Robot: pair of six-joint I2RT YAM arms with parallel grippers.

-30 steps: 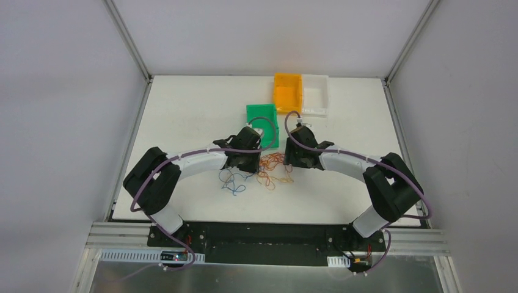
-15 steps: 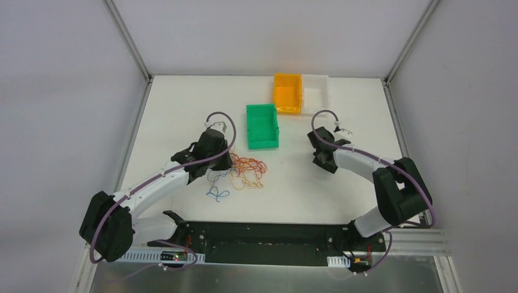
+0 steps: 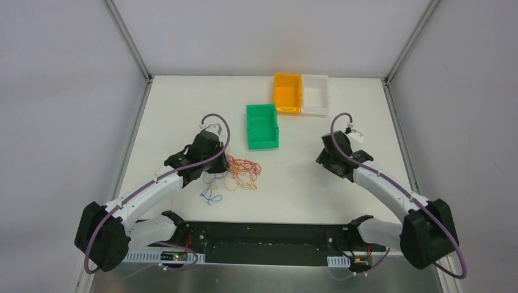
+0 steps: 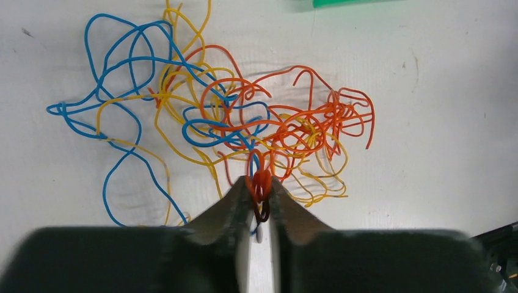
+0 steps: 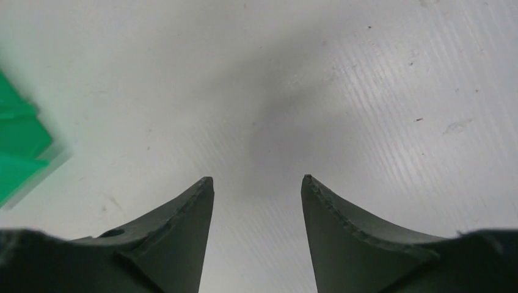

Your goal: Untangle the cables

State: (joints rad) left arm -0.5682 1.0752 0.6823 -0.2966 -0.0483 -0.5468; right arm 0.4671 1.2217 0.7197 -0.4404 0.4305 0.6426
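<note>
A piece of blue cable runs into my left gripper beside the orange pieces, so next I regrasp only the orange pieces while my right gripper takes the orange knot (image 4: 339, 113).
The cables (image 3: 237, 177) lie in a tangled heap of orange, blue and yellow strands on the white table, just right of my left gripper (image 3: 215, 170). In the left wrist view the heap (image 4: 244, 122) spreads ahead of my left gripper (image 4: 259, 186), which is shut on a bunch of orange strands (image 4: 261, 185) at the heap's near edge. A blue loop (image 3: 211, 196) trails toward the table's front. My right gripper (image 3: 325, 160) is open and empty, well to the right of the heap; in the right wrist view my right gripper (image 5: 256, 180) has only bare table between its fingers.
A green bin (image 3: 262, 126) stands behind the heap; its corner shows in the right wrist view (image 5: 18, 152). An orange bin (image 3: 288, 93) and a white bin (image 3: 316, 94) stand side by side at the back. Metal frame posts run along both table sides.
My left gripper has dragged the heap left and toward the front, away from the green bin. My right gripper has pulled back to the right.
</note>
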